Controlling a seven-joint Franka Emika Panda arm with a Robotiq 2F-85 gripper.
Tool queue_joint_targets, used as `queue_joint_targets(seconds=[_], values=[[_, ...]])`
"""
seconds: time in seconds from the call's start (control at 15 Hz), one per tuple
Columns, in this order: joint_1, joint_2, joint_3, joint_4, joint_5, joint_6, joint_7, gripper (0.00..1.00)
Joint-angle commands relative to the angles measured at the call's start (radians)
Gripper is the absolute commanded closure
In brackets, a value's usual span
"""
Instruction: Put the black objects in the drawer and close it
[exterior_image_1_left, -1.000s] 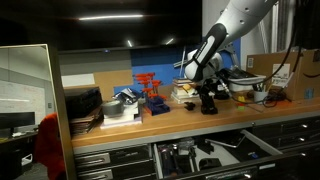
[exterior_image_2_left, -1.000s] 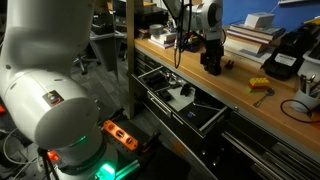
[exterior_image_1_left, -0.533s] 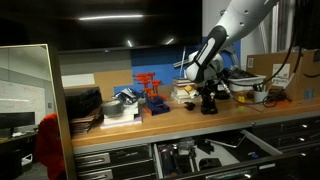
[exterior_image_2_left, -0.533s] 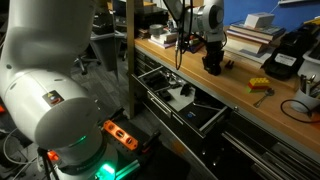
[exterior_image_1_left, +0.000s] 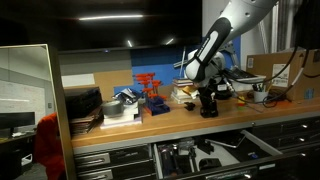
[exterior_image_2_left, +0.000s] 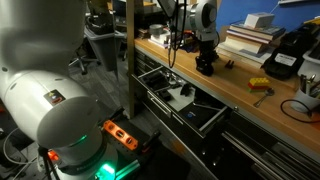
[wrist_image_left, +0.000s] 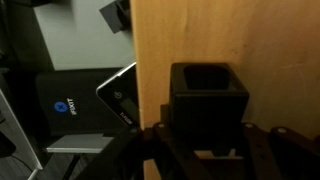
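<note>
My gripper needs to let go of the chunky matte-black object among the small dark items inside the open drawer (exterior_image_1_left: 203, 157).
A chunky matte-black object (wrist_image_left: 208, 95) is held just above the wooden benchtop (wrist_image_left: 280, 40), and the wrist view shows it between my dark fingers, which press against both its sides. My gripper (wrist_image_left: 208, 135) is shut on it. In both exterior views the gripper (exterior_image_1_left: 208, 98) (exterior_image_2_left: 205, 60) points down at the bench with the black object (exterior_image_1_left: 208, 108) (exterior_image_2_left: 204, 69) at its tips. The wide drawer (exterior_image_1_left: 268, 146) (exterior_image_2_left: 170, 108) below the bench stands pulled out, with several small dark items lying inside. At least one of those is a black object.
A dark blue rack (exterior_image_1_left: 150, 90) and a stack of flat black trays (exterior_image_1_left: 82, 105) sit further along the bench. A yellow piece (exterior_image_2_left: 258, 86), a black boxy device (exterior_image_2_left: 285, 55) and stacked books (exterior_image_2_left: 250, 35) lie beyond the gripper. The bench edge (wrist_image_left: 137, 90) drops off beside the object.
The jaws were wide a second ago and have closed onto the black object. The gripper has shifted slightly along the bench with it.
</note>
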Motion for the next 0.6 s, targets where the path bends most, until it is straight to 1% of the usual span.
queue_joint_targets(seconds=[0.0,0.27,0.4,0.53], values=[[0.038,-0.174,0.018,-0.189,0.0,0.014,-0.025,0.75],[0.077,-0.333,0.067,-0.369,-0.006,0.026,-0.003,0.75],[0.086,-0.381,0.103,-0.449,0.007,0.05,0.01,0.75],[0.089,-0.388,0.137,-0.502,0.026,0.091,0.028,0.75]])
